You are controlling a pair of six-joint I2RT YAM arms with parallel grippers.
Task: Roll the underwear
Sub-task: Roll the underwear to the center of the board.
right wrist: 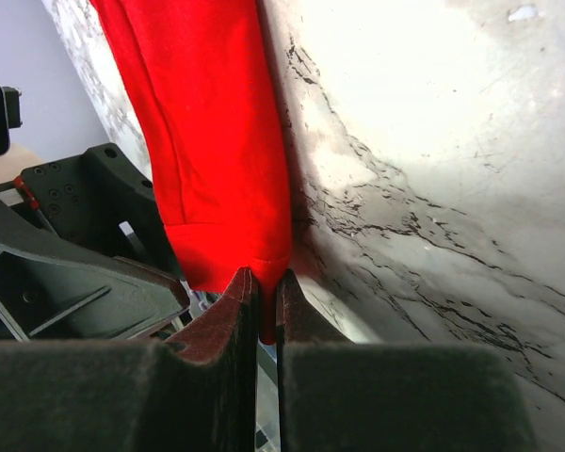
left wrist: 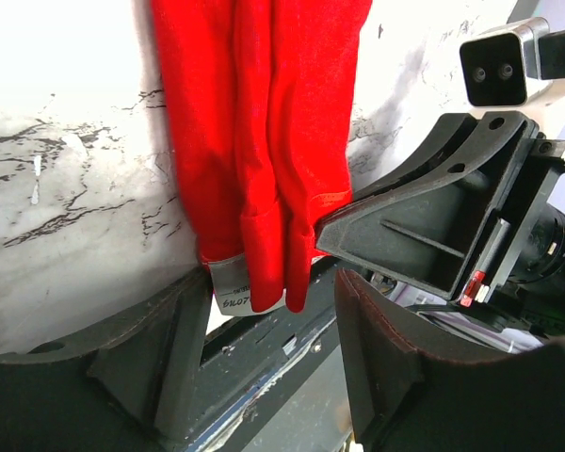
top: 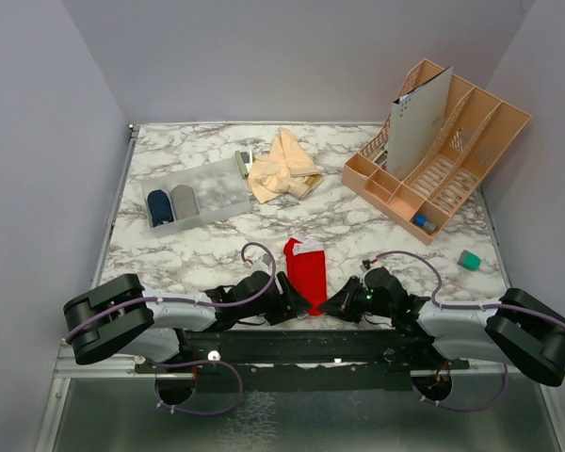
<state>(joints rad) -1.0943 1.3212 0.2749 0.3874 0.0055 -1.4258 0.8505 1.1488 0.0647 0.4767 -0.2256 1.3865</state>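
Observation:
The red cloth's near end is bunching into folds between my left gripper's open fingers, so next I back that gripper off and pinch the red cloth's outer corner [left wrist: 222, 267].
The red underwear [top: 307, 271] lies as a long folded strip on the marble table [top: 377, 226], its near end at the front edge between my two grippers. My right gripper [right wrist: 264, 280] is shut on the strip's near corner, and the red cloth [right wrist: 207, 141] runs away from its fingers. My left gripper [left wrist: 271, 320] stands open, with the grey labelled trim [left wrist: 230, 290] and the red cloth's end [left wrist: 264, 169] between its spread fingers [left wrist: 395, 377], held by neither. From above, the left gripper [top: 284, 303] and right gripper [top: 331, 303] flank the strip. Peach underwear [top: 282, 168] lies piled at the back.
A clear bin [top: 217, 193] at the back left holds a dark roll [top: 159, 205] and a grey roll [top: 184, 200]. A peach organiser rack [top: 452, 160] with a grey card stands at the back right. A small teal object [top: 469, 259] sits on the right.

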